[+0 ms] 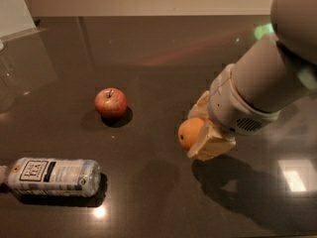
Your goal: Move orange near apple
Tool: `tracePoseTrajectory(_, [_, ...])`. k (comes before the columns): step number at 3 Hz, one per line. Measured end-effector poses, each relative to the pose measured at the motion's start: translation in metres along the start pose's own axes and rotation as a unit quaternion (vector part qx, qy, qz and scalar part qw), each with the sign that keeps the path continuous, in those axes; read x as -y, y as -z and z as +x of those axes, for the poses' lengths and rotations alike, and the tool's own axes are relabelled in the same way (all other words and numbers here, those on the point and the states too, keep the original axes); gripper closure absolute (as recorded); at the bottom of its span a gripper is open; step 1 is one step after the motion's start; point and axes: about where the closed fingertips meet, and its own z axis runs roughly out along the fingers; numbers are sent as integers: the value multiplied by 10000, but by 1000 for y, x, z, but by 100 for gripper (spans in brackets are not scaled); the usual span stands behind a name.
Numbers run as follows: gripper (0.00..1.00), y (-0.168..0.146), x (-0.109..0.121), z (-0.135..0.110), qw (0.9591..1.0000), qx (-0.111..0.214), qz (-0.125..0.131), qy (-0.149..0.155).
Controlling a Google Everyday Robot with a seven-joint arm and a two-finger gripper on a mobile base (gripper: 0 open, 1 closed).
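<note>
My gripper is going to release the orange on the dark table, snug (144, 107) against the side of the apple that faces my arm.
The orange (189, 133) is held between the two cream fingers of my gripper (200, 129), lifted above the dark table (158, 58) with its shadow below to the right. The red apple (110, 103) with a short stem sits on the table to the left of the orange, well apart from it. The grey arm comes in from the upper right and hides the right side of the orange.
A clear plastic bottle (52, 176) with a white label lies on its side at the front left. A clear container (5, 78) stands at the far left edge. A white board (15, 9) leans at the back left.
</note>
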Motion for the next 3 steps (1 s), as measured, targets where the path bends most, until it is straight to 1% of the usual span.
tracePoseTrajectory(1, [100,-10,36,-32,9998,130,23,-152])
tracePoseTrajectory(2, [100,-30,66,-53,9995,179,-31,-272])
tracePoseTrajectory(3, [100,-53,88,-58,9990,171,-115,-384])
